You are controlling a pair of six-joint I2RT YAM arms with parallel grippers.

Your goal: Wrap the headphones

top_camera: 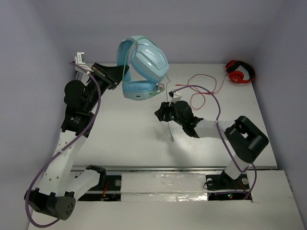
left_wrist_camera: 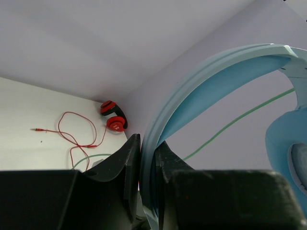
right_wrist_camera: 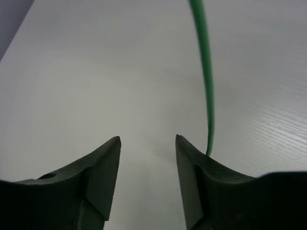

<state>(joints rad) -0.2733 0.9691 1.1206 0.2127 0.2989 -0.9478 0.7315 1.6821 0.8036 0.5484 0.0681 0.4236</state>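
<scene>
The green cable hangs outside the open fingers of my right gripper, so that gripper should move over and pinch the cable (top_camera: 169,126) above its loose end before wrapping.
The light blue headphones (top_camera: 144,64) hang in the air over the back of the table, cups to the right. My left gripper (top_camera: 116,76) is shut on the headband, which passes between its fingers in the left wrist view (left_wrist_camera: 216,72). The thin green cable (top_camera: 170,120) hangs from the headphones down to the table and also shows in the left wrist view (left_wrist_camera: 240,117). My right gripper (top_camera: 159,115) is open and empty low over the table beside the cable. In the right wrist view the cable (right_wrist_camera: 206,72) runs just outside the right finger (right_wrist_camera: 192,158), not between the jaws.
Smaller red headphones (top_camera: 240,73) lie at the back right corner, their red cable (top_camera: 201,93) looped across the table toward the right gripper. They show in the left wrist view too (left_wrist_camera: 112,117). Walls close the back and both sides.
</scene>
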